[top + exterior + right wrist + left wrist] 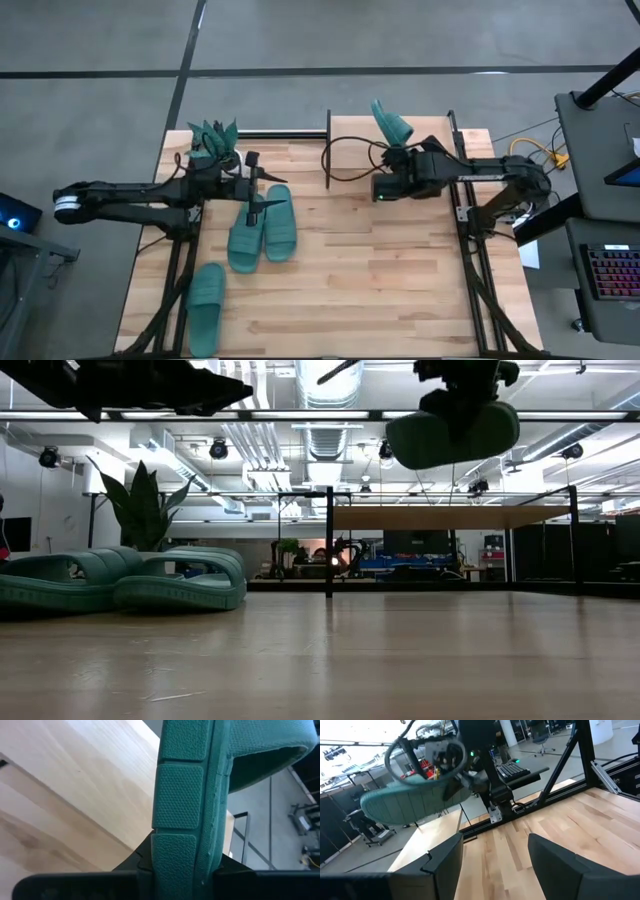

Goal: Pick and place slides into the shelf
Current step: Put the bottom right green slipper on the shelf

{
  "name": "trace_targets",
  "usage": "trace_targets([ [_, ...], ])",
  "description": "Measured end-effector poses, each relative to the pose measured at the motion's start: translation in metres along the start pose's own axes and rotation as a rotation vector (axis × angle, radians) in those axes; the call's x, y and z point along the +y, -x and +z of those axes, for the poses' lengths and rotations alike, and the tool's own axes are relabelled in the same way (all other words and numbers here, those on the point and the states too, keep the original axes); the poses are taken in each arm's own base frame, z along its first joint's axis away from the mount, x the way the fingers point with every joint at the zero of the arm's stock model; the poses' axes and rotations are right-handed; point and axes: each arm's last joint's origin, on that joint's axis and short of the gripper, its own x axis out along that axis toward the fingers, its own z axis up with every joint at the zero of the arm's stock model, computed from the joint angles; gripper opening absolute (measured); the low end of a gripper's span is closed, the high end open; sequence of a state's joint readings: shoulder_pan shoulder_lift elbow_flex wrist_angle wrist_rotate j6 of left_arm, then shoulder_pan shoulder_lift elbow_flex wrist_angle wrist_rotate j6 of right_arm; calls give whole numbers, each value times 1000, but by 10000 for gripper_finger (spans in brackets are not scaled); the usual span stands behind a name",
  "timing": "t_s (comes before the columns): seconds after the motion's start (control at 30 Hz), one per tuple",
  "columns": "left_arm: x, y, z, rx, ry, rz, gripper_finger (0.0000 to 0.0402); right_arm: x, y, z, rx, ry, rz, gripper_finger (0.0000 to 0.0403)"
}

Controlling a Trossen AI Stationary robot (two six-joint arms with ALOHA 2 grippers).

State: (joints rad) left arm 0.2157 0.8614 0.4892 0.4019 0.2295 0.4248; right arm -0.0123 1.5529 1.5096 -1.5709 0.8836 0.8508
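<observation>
Next, I let go of the slide, which is up over the shelf now, with my right gripper on the light-wood shelf top, at the end [435, 140] farthest from the plant.
Four teal-green slides show. Two lie side by side, soles down, on the table [262, 232], [180, 578]. A third lies alone by the near left corner [205, 303]. The fourth [391, 124] is up in the air over the shelf, in my right gripper [402, 150], which is shut on it. The shelf [354, 139] stands at the far right, its light-wood top [450, 517] on thin black legs. My left gripper [262, 186] hangs open above the far ends of the pair, touching nothing; its wrist view [495, 865] shows the held slide [415, 802]. My right gripper pinches the slide between its two fingers at the end of the sole nearest the gripper [181, 851]. The fingers run along the slide, which reaches out toward the table's far edge. It is lifted clear, turned on its side above the shelf top [452, 435], its strap [265, 750] off to one side.
A spiky green plant [213, 140] stands at the far left corner, just behind my left arm. A black cable loops at the shelf's left end [345, 160]. Bare wood lies in the middle and near right of the table [380, 280].
</observation>
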Motion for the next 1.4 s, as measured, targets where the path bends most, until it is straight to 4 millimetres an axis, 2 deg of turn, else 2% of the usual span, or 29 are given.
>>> trace_targets([
  [0.43, 1, 5, 6, -35, -8, 16, 209, -1, -44, -10, 122, 64, -126, 54],
  [0.73, 0, 1, 1, -10, -2, 5, 209, -4, -72, -24, 168, 126, -247, 54],
  [1.4, 0, 1, 0, -5, -1, 2, 209, -33, -105, -48, 278, 118, -368, 54],
])
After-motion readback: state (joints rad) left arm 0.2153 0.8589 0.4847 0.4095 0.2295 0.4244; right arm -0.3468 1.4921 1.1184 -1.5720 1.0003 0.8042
